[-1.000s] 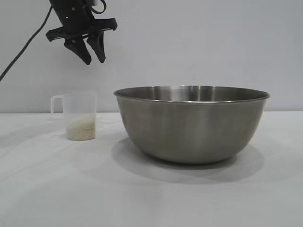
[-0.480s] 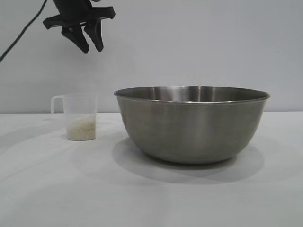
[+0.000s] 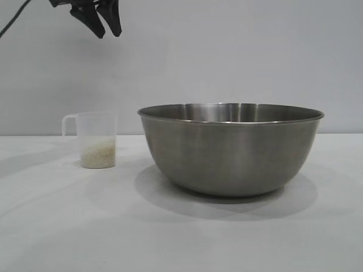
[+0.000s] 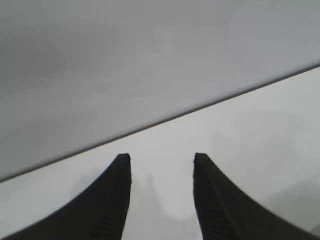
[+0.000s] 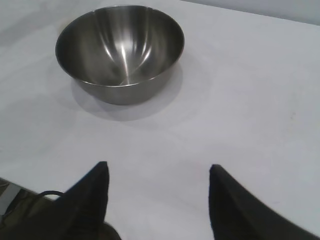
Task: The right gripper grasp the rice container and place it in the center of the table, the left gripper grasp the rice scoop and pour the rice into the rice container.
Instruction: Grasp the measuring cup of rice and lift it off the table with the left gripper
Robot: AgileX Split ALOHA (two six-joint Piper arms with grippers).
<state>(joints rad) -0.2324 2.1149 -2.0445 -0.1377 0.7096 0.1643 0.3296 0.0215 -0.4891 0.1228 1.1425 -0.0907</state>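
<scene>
The side handle (image 3: 64, 124) of the rice scoop sticks out away from the rice container, and my left gripper needs to close on it.
The rice container (image 3: 229, 148), a wide steel bowl, stands on the white table (image 3: 68, 226) at mid-right; it also shows far from my right gripper (image 5: 157, 167), which is open and holds nothing. The rice scoop (image 3: 96, 139), a small clear cup with a side handle, stands upright to the left of the bowl with rice (image 3: 97, 154) in its bottom. My left gripper (image 3: 106, 31) hangs open and empty at the top left, well above the scoop. In the left wrist view the left gripper (image 4: 161, 157) faces only bare table and wall.
A plain grey wall (image 3: 227, 51) stands behind the table. A black cable (image 3: 11, 22) runs from the left arm at the top left corner. Open tabletop lies in front of the bowl and scoop.
My left gripper has risen steadily toward the top edge of the exterior view, away from the scoop. Bowl and scoop have not moved.
</scene>
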